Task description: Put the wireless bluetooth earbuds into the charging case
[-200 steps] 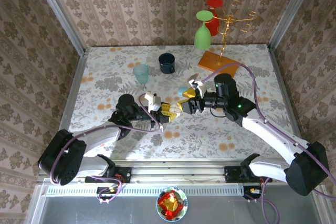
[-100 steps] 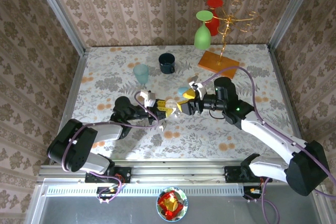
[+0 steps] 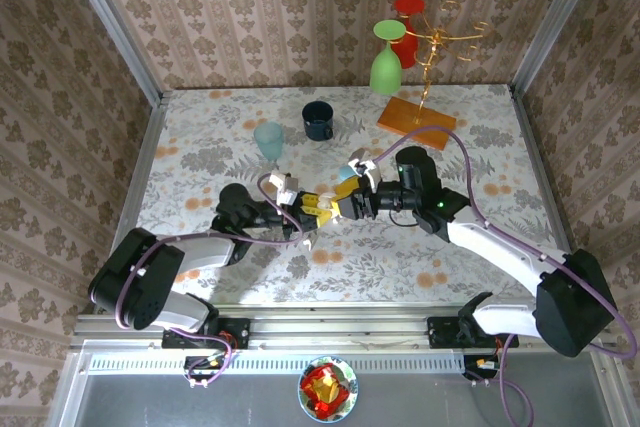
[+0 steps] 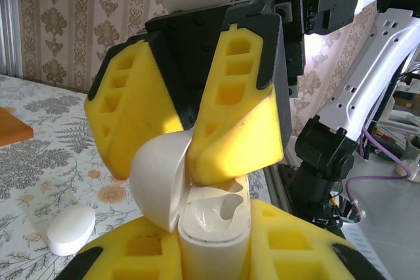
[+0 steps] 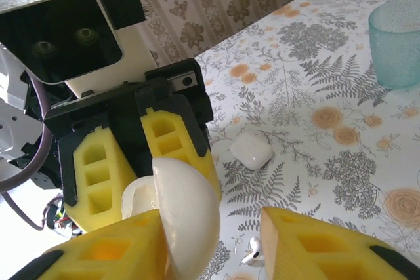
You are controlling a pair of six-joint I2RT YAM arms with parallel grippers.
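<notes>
The fingers of my left gripper leave the openings of the charging case's wells uncovered, so my left gripper should keep holding the case [image 4: 215, 263] while my right gripper goes down to the earbuds next.
My left gripper [image 4: 216, 257] is shut on the white charging case [image 4: 216, 237], which stands upright between its yellow foam fingers. The case's lid [image 4: 157, 181] is swung open to the left, and the wells inside look bare. My right gripper [image 5: 210, 231] is open right at the case, the lid [image 5: 190, 214] standing between its jaws against the left finger [image 5: 111, 247], with a gap to the right finger. In the top view both grippers [image 3: 325, 207] meet at mid-table. One tiny white earbud [image 5: 252, 252] lies on the table under the right gripper.
A closed white pebble-shaped case [image 5: 251, 150] lies on the flowered tablecloth nearby, the same case [image 4: 71, 229] showing left of my left gripper. Further back stand a teal tumbler [image 3: 268, 139], a dark mug [image 3: 318, 120] and a gold rack on an orange base [image 3: 415, 117] holding a green glass [image 3: 386, 62].
My right gripper has moved left up to the case held by the left gripper, and its jaws have narrowed. The left arm has drawn slightly left and keeps its grip.
</notes>
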